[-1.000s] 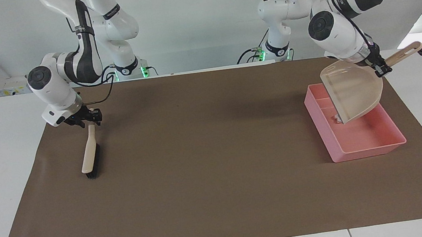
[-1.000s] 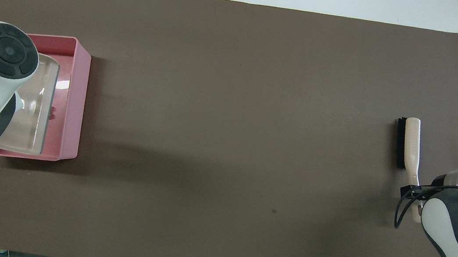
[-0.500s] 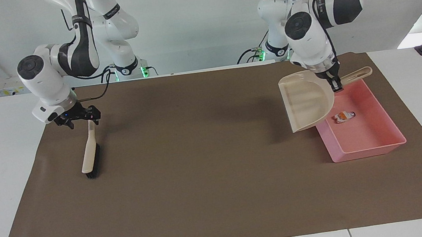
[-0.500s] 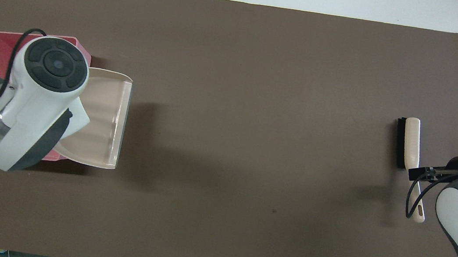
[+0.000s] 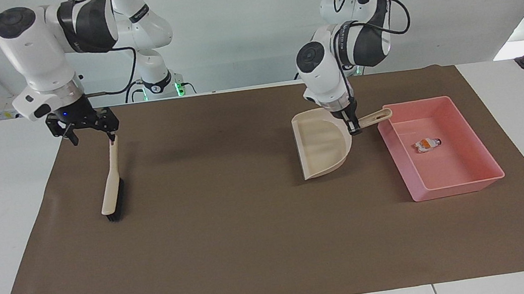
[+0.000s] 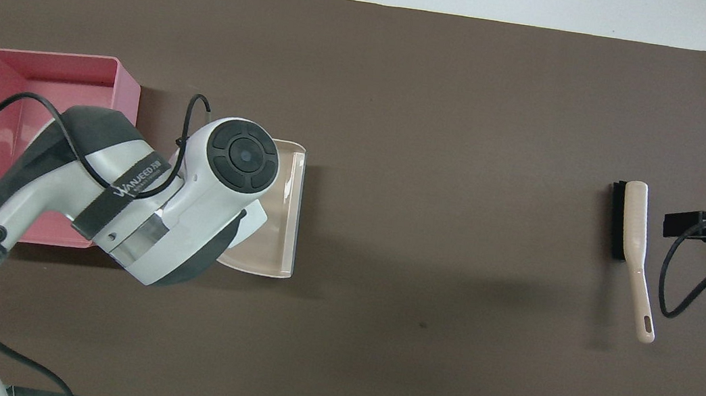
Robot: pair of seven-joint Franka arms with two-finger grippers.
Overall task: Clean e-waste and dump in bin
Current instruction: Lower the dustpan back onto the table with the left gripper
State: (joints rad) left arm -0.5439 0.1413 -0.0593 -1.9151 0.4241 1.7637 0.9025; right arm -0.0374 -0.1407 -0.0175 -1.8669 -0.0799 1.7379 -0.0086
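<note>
I will use my left gripper to set the beige dustpan, now held low over the mat, on the brown mat (image 6: 270, 186) next to the pink bin, with the dustpan's opening toward the brush.
The pink bin (image 5: 466, 181) stands on the brown mat at the left arm's end; it also shows in the overhead view (image 6: 127, 86). A white and orange e-waste bit (image 5: 426, 145) lies in it; the dark stub does not show apart from it. My left gripper (image 5: 353, 126) is shut on the handle of the beige dustpan (image 5: 319, 147), held level and low over the mat beside the bin. The dustpan's mouth shows in the overhead view (image 6: 286, 216), where the arm hides the gripper. My right gripper (image 5: 90, 130) is open, up over the handle end of the brush (image 5: 112, 190).
The beige brush with black bristles (image 6: 634, 228) lies on the mat at the right arm's end. The right gripper (image 6: 684, 224) shows beside it in the overhead view. The brown mat (image 5: 234, 250) covers most of the white table.
My left gripper has carried the dustpan from over the bin toward the mat's middle and levelled it; the e-waste bit now shows in the bin. My right gripper has risen off the brush handle.
</note>
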